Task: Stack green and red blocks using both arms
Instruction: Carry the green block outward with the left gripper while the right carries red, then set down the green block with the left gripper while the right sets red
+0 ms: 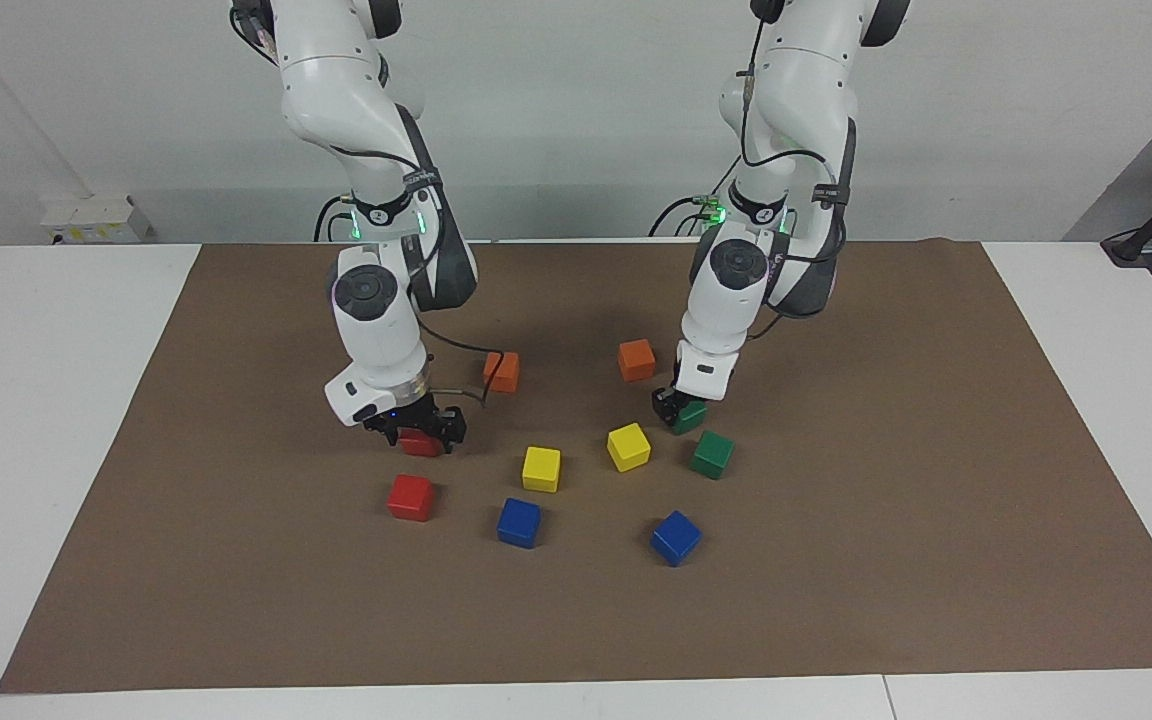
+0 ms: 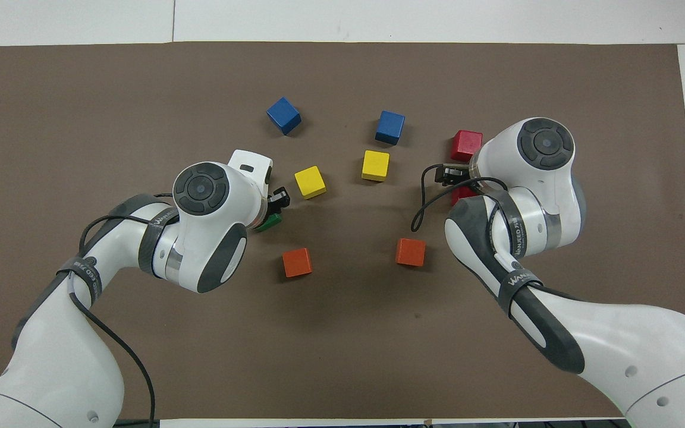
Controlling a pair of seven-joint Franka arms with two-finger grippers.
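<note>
My left gripper should set the green cube, now held low over the mat, down and let go of it on the bare brown mat [image 2: 113, 200], well to the left of the other green cube.
My right gripper [image 1: 423, 432] is low over the mat with its fingers closed on a red cube [image 1: 421, 443], which shows partly under the wrist in the overhead view [image 2: 460, 194]. The other red cube [image 1: 410, 497] lies free, farther from the robots, and also shows in the overhead view [image 2: 467, 145]. My left gripper [image 1: 681, 408] is closed on a green cube [image 1: 690, 416], low over the mat; the cube peeks out under the hand in the overhead view [image 2: 270, 222]. The second green cube [image 1: 712, 454] lies just beside it, hidden by the left arm in the overhead view.
Two yellow cubes [image 1: 541, 468] [image 1: 628, 446] and two blue cubes [image 1: 519, 522] [image 1: 675, 537] lie between the grippers and farther out. Two orange cubes [image 1: 502, 371] [image 1: 636, 359] lie nearer the robots. All sit on a brown mat [image 1: 886, 500].
</note>
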